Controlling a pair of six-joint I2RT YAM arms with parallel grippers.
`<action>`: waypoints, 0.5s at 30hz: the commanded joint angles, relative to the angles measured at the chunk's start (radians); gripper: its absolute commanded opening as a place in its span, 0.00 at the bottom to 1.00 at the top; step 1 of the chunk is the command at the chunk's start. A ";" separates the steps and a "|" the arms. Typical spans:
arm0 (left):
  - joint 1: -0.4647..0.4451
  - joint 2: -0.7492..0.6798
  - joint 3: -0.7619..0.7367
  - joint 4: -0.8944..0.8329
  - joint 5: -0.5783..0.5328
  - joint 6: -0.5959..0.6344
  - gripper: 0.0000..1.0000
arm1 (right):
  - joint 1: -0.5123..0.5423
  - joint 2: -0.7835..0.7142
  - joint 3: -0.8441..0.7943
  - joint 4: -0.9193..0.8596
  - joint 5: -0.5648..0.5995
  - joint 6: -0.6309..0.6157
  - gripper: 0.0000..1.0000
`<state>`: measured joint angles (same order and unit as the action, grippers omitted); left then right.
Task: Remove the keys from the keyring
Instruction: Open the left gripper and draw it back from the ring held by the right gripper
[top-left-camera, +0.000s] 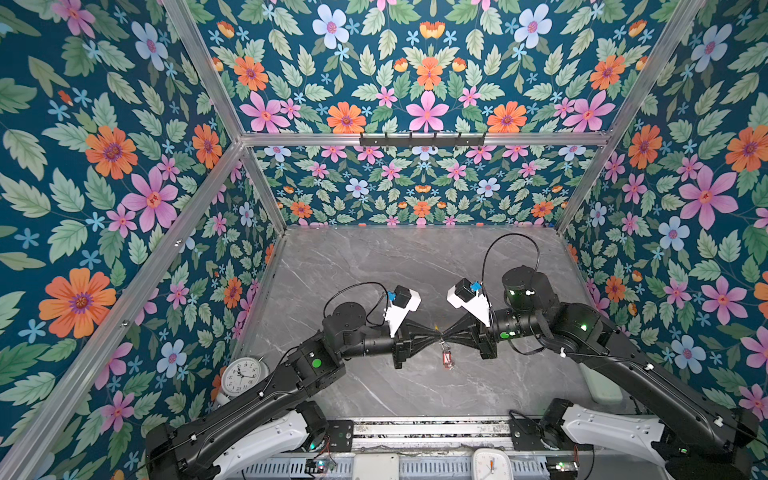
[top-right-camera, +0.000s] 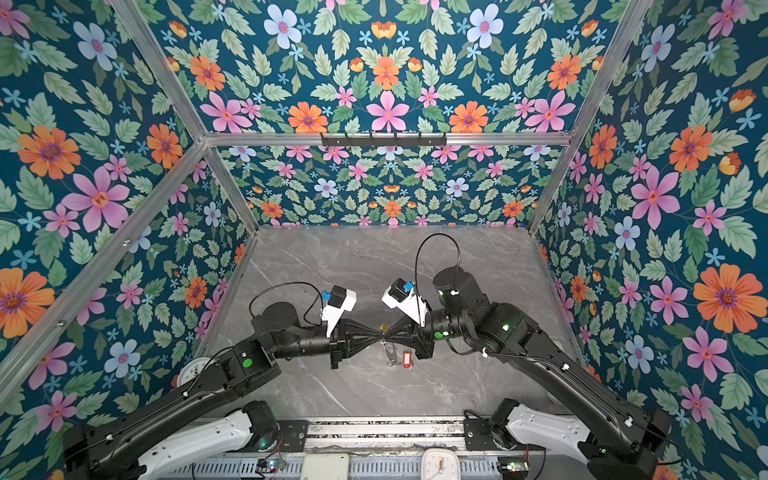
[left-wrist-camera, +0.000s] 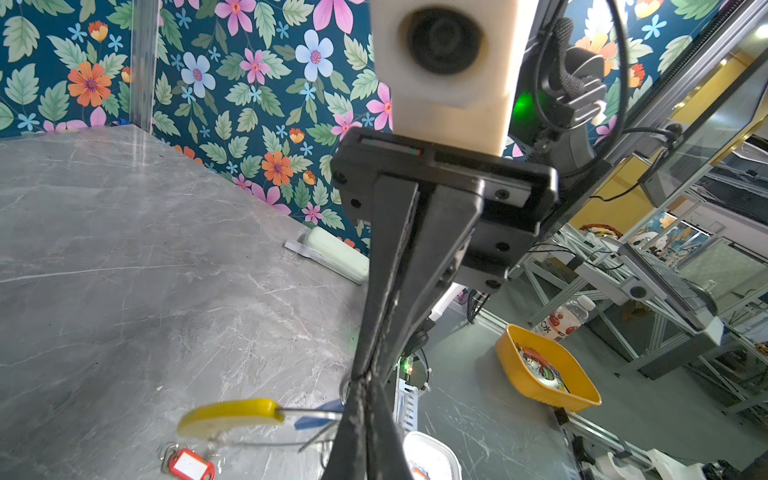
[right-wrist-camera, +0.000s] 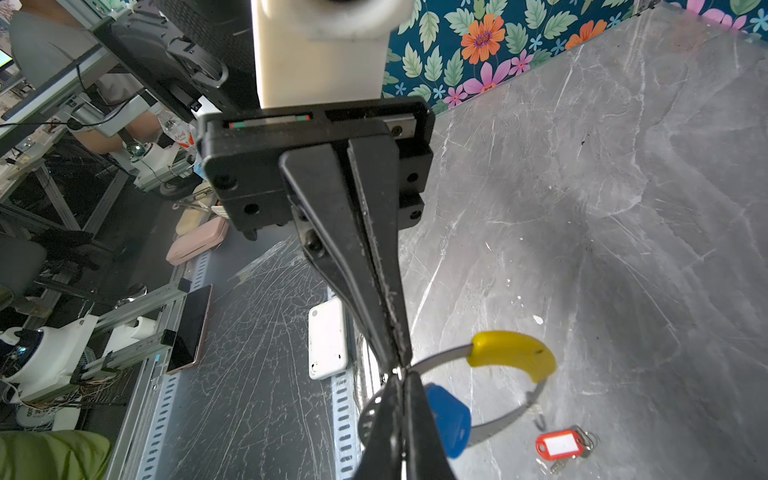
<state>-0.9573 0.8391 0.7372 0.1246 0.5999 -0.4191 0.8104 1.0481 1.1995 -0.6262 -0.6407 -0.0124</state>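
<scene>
Both of the robot's grippers pinch the keyring's wire while the key's blue tag hangs beside them, so the right gripper needs to open and take the blue tag (right-wrist-camera: 449, 420).
Both grippers meet tip to tip above the middle of the table, the left gripper (top-left-camera: 434, 332) (left-wrist-camera: 362, 384) from the left and the right gripper (top-left-camera: 444, 332) (right-wrist-camera: 401, 378) from the right. Both are shut on the thin wire of the keyring (right-wrist-camera: 498, 424), which is held in the air. Its yellow sleeve (right-wrist-camera: 515, 353) (left-wrist-camera: 232, 415) curves away from the pinch. One of the keys, with a blue tag (right-wrist-camera: 449, 419) (left-wrist-camera: 320, 415), hangs from the wire beside the fingers. The key with the red tag (top-left-camera: 446, 360) (top-right-camera: 406, 359) (right-wrist-camera: 561, 444) lies loose on the grey table below.
A round alarm clock (top-left-camera: 242, 374) stands at the front left under the left arm. A pale green case (left-wrist-camera: 336, 253) lies by the right wall. A white phone (right-wrist-camera: 328, 345) and a square white clock (top-left-camera: 490, 461) sit at the front rail. A yellow bowl (left-wrist-camera: 544, 370) rests off the table.
</scene>
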 joint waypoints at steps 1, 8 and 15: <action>-0.001 -0.039 -0.029 0.093 -0.049 0.020 0.00 | 0.002 -0.030 -0.031 0.154 0.041 0.057 0.23; -0.001 -0.142 -0.137 0.280 -0.162 0.001 0.00 | 0.011 -0.215 -0.264 0.520 0.178 0.203 0.42; 0.000 -0.161 -0.212 0.475 -0.169 -0.048 0.00 | 0.096 -0.251 -0.374 0.626 0.243 0.198 0.45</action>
<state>-0.9581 0.6750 0.5323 0.4519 0.4423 -0.4438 0.8803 0.7952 0.8383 -0.1028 -0.4519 0.1814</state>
